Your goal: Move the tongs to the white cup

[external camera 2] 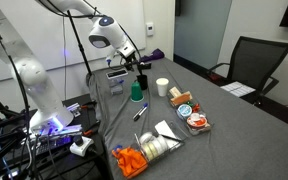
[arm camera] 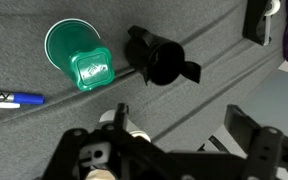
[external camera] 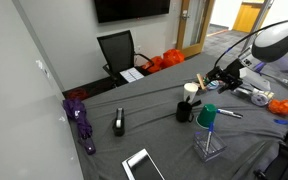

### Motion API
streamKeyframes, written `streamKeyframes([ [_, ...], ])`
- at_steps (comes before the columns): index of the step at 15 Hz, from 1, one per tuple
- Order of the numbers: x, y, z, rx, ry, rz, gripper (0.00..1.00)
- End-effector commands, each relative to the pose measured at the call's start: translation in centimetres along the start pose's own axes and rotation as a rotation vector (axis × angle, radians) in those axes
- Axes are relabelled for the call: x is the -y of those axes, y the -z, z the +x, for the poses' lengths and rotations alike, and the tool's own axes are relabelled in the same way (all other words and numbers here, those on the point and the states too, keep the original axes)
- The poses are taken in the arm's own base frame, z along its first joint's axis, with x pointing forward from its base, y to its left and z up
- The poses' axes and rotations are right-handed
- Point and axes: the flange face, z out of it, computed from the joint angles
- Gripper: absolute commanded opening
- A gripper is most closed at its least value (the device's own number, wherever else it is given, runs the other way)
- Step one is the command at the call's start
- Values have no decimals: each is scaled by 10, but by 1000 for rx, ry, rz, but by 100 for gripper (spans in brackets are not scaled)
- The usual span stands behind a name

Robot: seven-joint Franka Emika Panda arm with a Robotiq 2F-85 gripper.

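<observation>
The upper end of the tongs (external camera: 194, 100) (arm camera: 190, 70) sticks out of the black cup's opening, and my gripper needs to close on it there.
The white cup (external camera: 191, 91) stands on the grey table, also seen in an exterior view (external camera 2: 162, 87). In the wrist view only its edge (arm camera: 132, 128) shows, beside the left finger. The black tongs (external camera: 200, 80) stand tilted right at the black cup's rim, and I cannot tell if they rest in it. My gripper (external camera: 213, 75) hovers high above the table; it also shows in an exterior view (external camera 2: 136, 62). In the wrist view its fingers (arm camera: 179, 118) are spread wide with nothing between them. The black cup (arm camera: 159, 60) and the green-topped cup (arm camera: 81, 58) stand close by.
A blue marker (arm camera: 9, 98) lies near the green-topped cup. A purple umbrella (external camera: 81, 122), a small black object (external camera: 119, 122) and a tablet (external camera: 142, 165) lie on the table. A black chair (external camera: 117, 50) stands behind it. Tape rolls (external camera 2: 156, 148) and orange items (external camera 2: 131, 160) lie at one end.
</observation>
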Motion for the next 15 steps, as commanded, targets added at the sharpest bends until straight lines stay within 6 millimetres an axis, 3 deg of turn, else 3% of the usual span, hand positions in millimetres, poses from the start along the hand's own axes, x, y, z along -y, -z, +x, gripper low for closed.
streamKeyframes([
  [1, 4, -20, 12, -23, 6, -2, 100],
  [4, 7, -34, 17, -27, 17, -4, 100],
  [5, 4, -21, 10, -6, 4, 3, 100],
  [15, 0, -33, 13, -3, -1, -14, 100],
])
